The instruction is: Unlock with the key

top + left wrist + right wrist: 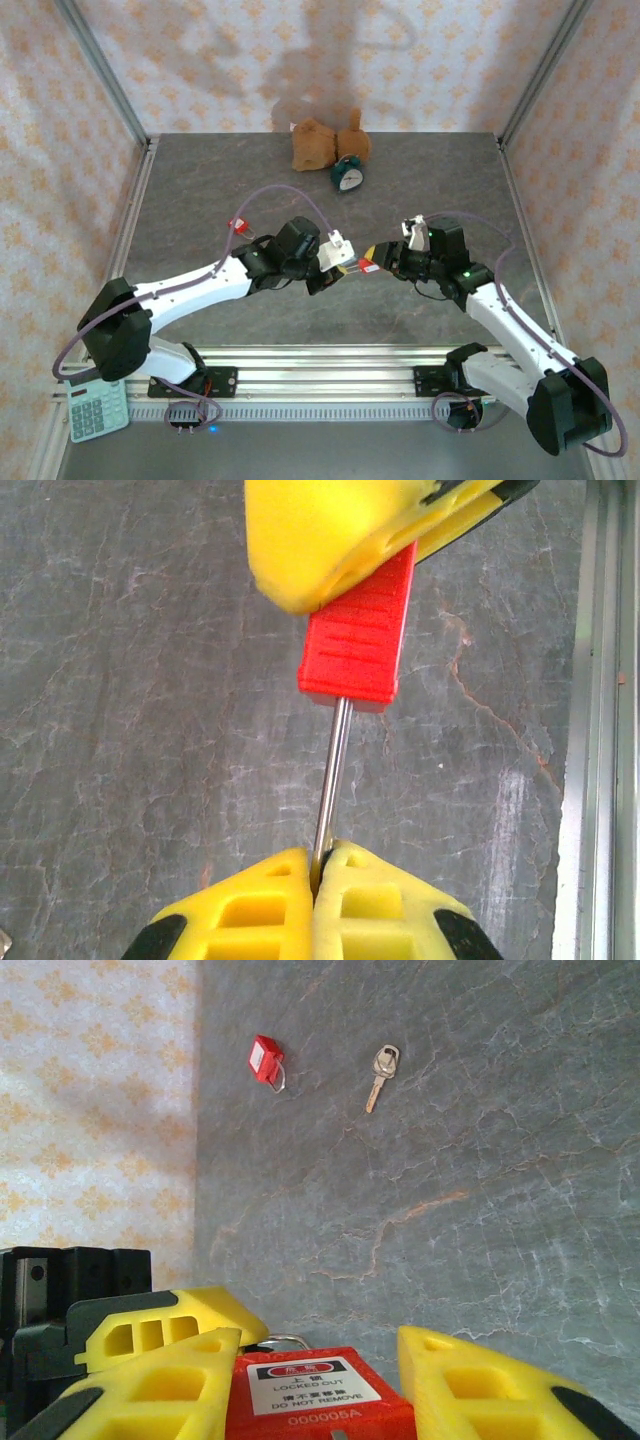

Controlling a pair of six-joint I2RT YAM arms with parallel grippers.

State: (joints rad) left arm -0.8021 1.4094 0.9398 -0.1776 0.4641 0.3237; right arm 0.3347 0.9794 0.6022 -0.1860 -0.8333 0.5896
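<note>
The padlock's shackle is in my left gripper and its red body is in my right gripper, so my left gripper will take the body (354, 645) to free my right gripper.
A red padlock (320, 1395) with a white "LOCKED OUT" label hangs above the table, my right gripper (320, 1345) shut on its body. My left gripper (320, 855) is shut on the lock's thin metal shackle (338, 760), which runs up to the red body (360, 640); one of the right gripper's fingers (330, 530) shows above that. In the top view the two grippers meet at mid-table, left (346, 266) and right (382, 260), with the padlock (367, 266) between them. The key (384, 1072) lies loose on the grey table, apart from both grippers.
A second small red padlock (265, 1058) (238, 224) lies near the key. At the back stand a brown stuffed toy (320, 143) and a small alarm clock (348, 176). A calculator (97, 408) rests at the near left corner. Patterned walls enclose the table (200, 190).
</note>
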